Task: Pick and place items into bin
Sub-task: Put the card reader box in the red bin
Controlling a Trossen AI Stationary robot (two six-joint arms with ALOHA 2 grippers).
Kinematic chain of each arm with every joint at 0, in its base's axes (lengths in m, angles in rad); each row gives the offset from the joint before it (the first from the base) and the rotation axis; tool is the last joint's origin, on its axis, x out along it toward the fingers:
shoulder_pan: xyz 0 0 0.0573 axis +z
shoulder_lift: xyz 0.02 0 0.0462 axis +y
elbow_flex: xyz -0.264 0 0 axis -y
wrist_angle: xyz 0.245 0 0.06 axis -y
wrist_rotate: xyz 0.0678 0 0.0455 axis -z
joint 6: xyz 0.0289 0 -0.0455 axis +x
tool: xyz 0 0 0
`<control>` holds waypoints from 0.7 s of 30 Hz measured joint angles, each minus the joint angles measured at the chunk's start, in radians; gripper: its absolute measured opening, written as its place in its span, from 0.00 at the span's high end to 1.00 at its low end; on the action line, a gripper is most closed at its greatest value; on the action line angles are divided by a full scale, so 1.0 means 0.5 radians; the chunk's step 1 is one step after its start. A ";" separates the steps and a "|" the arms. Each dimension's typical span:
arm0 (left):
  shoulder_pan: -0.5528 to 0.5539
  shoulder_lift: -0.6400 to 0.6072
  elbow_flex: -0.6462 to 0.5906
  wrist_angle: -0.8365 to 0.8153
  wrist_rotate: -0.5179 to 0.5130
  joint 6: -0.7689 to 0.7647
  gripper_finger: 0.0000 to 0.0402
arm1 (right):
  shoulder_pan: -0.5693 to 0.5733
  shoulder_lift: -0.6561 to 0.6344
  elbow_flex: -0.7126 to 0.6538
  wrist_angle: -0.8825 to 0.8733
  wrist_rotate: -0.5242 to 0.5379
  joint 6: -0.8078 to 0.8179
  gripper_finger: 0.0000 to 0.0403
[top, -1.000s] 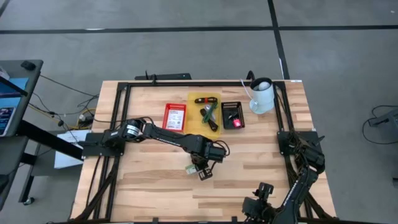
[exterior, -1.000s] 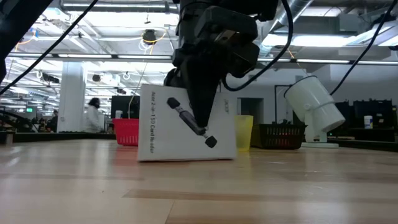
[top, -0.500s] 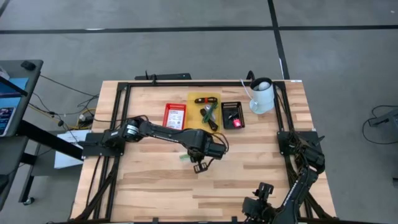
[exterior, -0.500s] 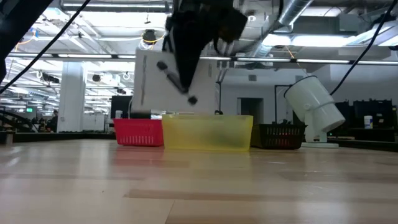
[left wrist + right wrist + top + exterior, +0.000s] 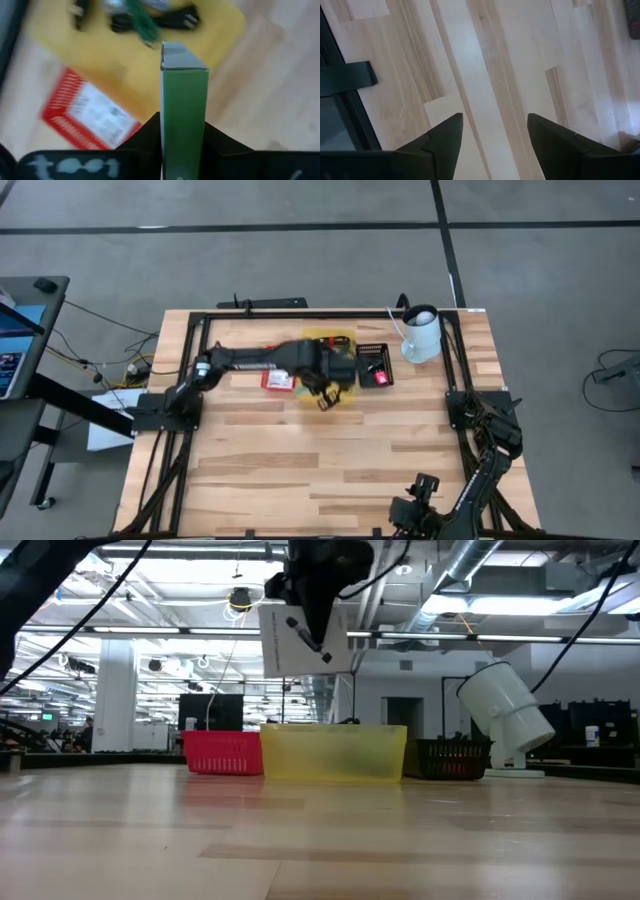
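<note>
Next, my left gripper lets go of the white printed packet in the middle of the red bin (image 5: 281, 366) (image 5: 96, 113) next to the yellow bin.
My left gripper (image 5: 322, 388) is shut on the white printed packet (image 5: 305, 640), a flat box with a narrow green side (image 5: 182, 105). It holds it in the air above the yellow bin (image 5: 335, 753). The left wrist view shows that bin (image 5: 105, 50) holding a bundled green cord and a dark cable (image 5: 150, 20). The red bin (image 5: 85, 112) lies beside it. My right gripper (image 5: 495, 135) is open and parked over bare wood at the table's near right corner (image 5: 420, 515). My left gripper pinches the packet between its two fingers, one on each broad face, near the upper edge (image 5: 318, 615). The dark fingers (image 5: 145, 135) flank the green side. They come from above, pointing down. The packet is lifted clear and hangs below them, nearly upright.
Three bins stand in a row near the far edge: red (image 5: 280, 378), yellow (image 5: 312, 338) and black (image 5: 374, 365), which holds a pink-red piece. A white lamp (image 5: 422, 335) stands at the far right. Bare wood fills the near half of the table.
My left gripper has raised the packet off the middle of the table and carried it toward the far edge, over the yellow bin. The packet, standing on the wood a second ago, is now lifted clear. The gripper has stayed shut on it.
</note>
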 joint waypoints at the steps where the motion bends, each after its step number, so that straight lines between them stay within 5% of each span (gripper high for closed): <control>1: 0.038 -0.023 0.000 0.003 -0.030 0.000 0.87 | 0.000 0.000 0.000 -0.001 0.000 -0.001 0.45; 21: 0.645 -0.159 -0.001 0.002 -0.019 -0.200 0.87 | -0.065 0.000 0.000 -0.005 -0.007 -0.107 0.45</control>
